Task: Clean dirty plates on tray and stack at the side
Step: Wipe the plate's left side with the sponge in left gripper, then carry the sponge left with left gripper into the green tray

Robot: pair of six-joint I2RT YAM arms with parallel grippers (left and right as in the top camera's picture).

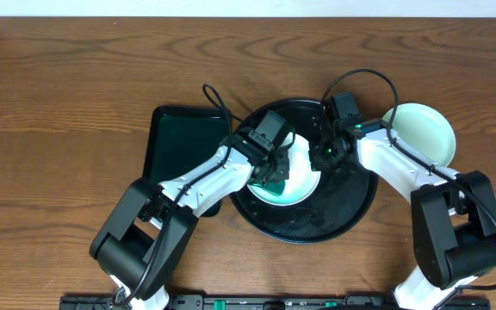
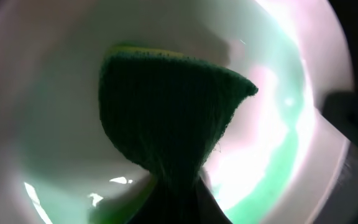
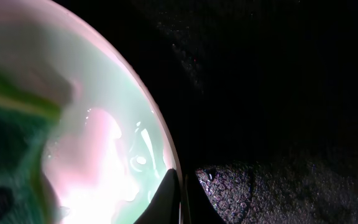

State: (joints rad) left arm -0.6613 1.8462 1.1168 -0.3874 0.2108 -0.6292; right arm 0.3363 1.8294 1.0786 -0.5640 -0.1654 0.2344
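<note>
My left gripper will put the dark green sponge down in the front half of the rectangular dark green tray [image 1: 181, 177].
A pale mint-green plate [image 1: 304, 185] lies on the round black tray [image 1: 338, 215]. My left gripper [image 1: 274, 175] is shut on a dark green sponge [image 2: 166, 106] with a yellow edge and presses it against the plate's inside [image 2: 55, 93]. My right gripper [image 1: 324, 157] is shut on the plate's right rim, its fingers [image 3: 182, 193] pinching the edge of the plate [image 3: 104, 112] over the wet tray [image 3: 278, 93]. A second pale plate [image 1: 422, 133] sits on the table right of the tray. No third plate shows.
A smaller rectangular dark green tray [image 1: 183, 142] lies on the wooden table left of the black tray, partly under my left arm. Water droplets speckle the black tray's front. Both arms reach in over the black tray's sides.
</note>
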